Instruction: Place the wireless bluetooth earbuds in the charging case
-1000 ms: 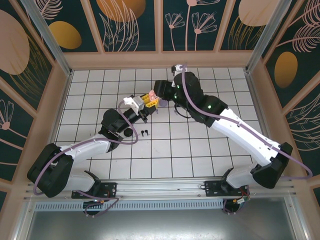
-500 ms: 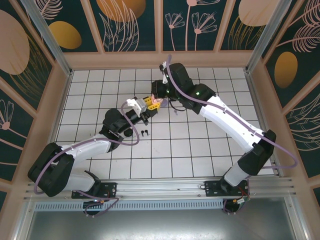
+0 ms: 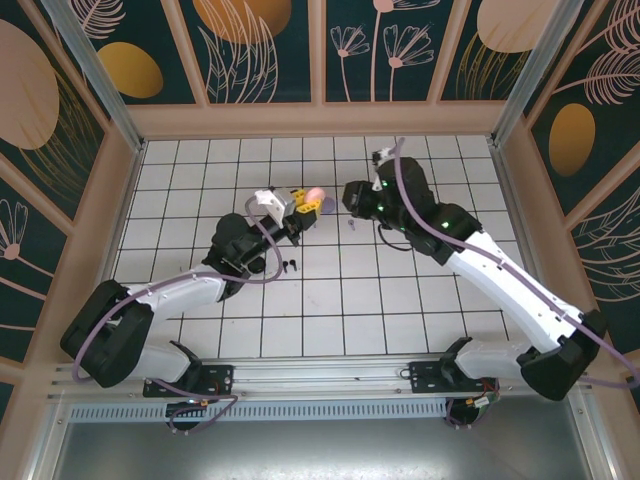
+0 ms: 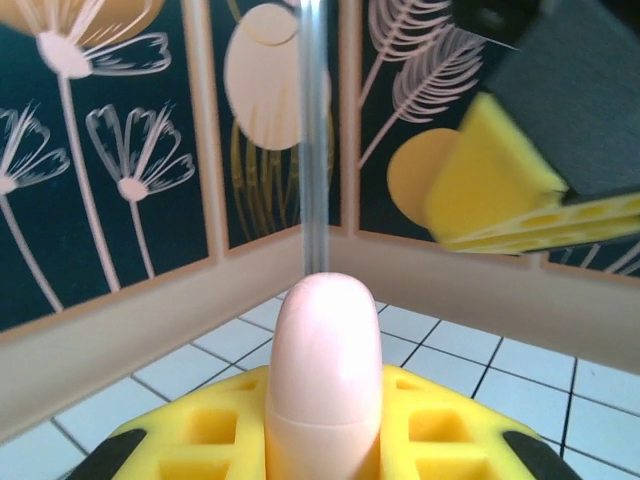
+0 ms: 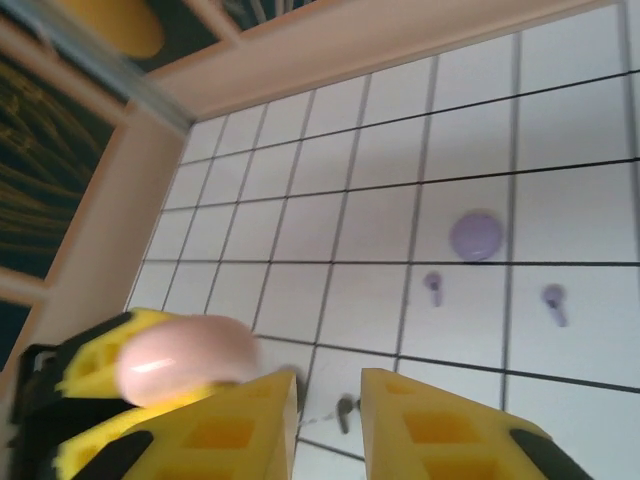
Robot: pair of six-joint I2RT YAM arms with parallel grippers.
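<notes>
Next, I put the pale pink charging case down with my left gripper on the tiles (image 3: 289, 213) behind the black earbuds, next to the lilac case.
My left gripper (image 4: 325, 440) is shut on a pale pink charging case (image 4: 325, 360), held edge-on with its lid seam closed; from above the case (image 3: 313, 192) hangs over the table's middle rear. My right gripper (image 5: 330, 425) stands open just right of that case (image 5: 185, 355), with nothing between its yellow fingers (image 5: 440, 430). On the tiles past it lie two lilac earbuds (image 5: 432, 286) (image 5: 553, 302) and a round lilac case (image 5: 477, 236). One black earbud (image 5: 345, 410) lies below the gap between the right jaws. Two black earbuds (image 3: 290, 264) show from above.
A wooden wall (image 3: 320, 120) rims the white grid table, with aluminium posts (image 3: 85, 70) at the corners. The left arm (image 3: 180, 290) and the right arm (image 3: 480, 265) meet over the centre, purple cables looping off both. Open tiles (image 3: 340, 320) lie towards the near edge.
The right arm has swung right and its gripper has drawn back off the pink case, jaws a little apart. The left gripper keeps holding the case, shifted slightly towards the back.
</notes>
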